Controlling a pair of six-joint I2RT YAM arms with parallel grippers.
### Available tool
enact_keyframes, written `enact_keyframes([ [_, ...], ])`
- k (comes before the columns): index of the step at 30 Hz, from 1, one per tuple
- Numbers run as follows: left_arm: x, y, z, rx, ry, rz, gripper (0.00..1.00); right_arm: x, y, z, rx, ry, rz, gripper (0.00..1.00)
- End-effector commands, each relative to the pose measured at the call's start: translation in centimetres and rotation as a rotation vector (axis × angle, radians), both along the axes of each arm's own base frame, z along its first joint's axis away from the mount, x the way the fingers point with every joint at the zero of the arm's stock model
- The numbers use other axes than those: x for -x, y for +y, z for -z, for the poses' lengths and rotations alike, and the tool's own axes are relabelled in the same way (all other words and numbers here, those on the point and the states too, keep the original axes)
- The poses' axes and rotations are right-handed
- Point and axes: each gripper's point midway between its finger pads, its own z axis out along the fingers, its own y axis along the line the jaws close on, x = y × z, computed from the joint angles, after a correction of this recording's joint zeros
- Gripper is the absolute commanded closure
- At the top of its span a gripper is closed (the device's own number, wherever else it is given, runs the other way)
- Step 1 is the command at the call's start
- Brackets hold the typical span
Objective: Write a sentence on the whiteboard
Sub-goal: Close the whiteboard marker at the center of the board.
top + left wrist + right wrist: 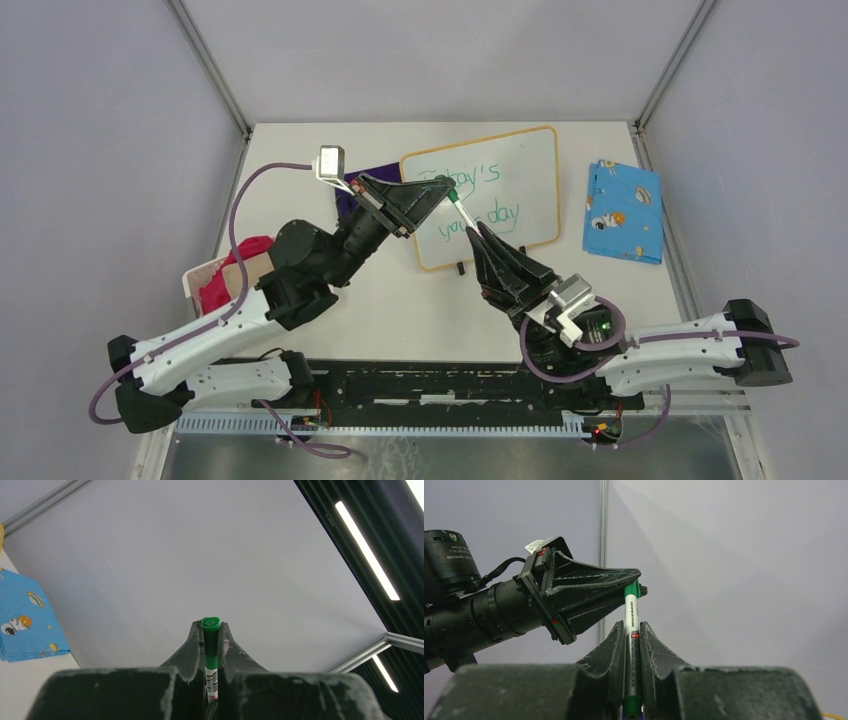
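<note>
The marker's green cap is all that my left gripper pinches, so next I open it and take the marker's white body (631, 611) before my right gripper opens.
The whiteboard (525, 165), white with a light-orange frame, lies at the back middle of the table. The sentence (482, 195) on it reads "Today's your day" in green. A white marker (464, 213) with a green cap (452, 196) hangs in the air above the board. My left gripper (443, 190) is shut on the cap, which shows between its fingertips in the left wrist view (210, 630). My right gripper (478, 232) is shut on the marker's barrel (631, 650). In the right wrist view the left gripper (636, 582) pinches the cap (631, 590) just above my right gripper (631, 627).
A blue patterned cloth (622, 210) lies right of the board and also shows in the left wrist view (25, 615). A dark purple cloth (350, 195) lies left of the board. A red cloth (228, 275) sits in a box at the table's left edge.
</note>
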Motion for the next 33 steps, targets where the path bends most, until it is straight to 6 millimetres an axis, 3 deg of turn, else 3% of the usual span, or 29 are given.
enact_keyframes([
  [1, 3.7, -4.4, 5.2, -0.154, 0.033, 0.203, 0.98, -0.1, -0.3, -1.3, -0.033, -0.012, 0.019, 1.0],
  [9, 6.1, -6.7, 6.5, -0.196, 0.031, 0.279, 0.98, -1.0, -0.2, -1.9, -0.046, -0.011, 0.041, 1.0],
  [15, 5.5, -4.8, 6.0, -0.182, 0.013, 0.206, 0.98, -0.9, -0.6, -1.7, -0.044, -0.004, 0.027, 1.0],
  [22, 4.1, -1.5, 4.2, -0.163, -0.009, 0.065, 0.71, -0.4, -0.6, -1.1, -0.023, 0.002, -0.03, 1.0],
  [28, 4.0, -0.9, 3.6, -0.151, -0.015, 0.043, 0.51, -0.3, -0.3, -0.6, -0.016, 0.008, -0.055, 1.0],
  [33, 3.7, -0.2, 3.0, -0.128, -0.019, 0.017, 0.46, 0.0, 0.1, -0.3, -0.01, 0.012, -0.081, 1.0],
])
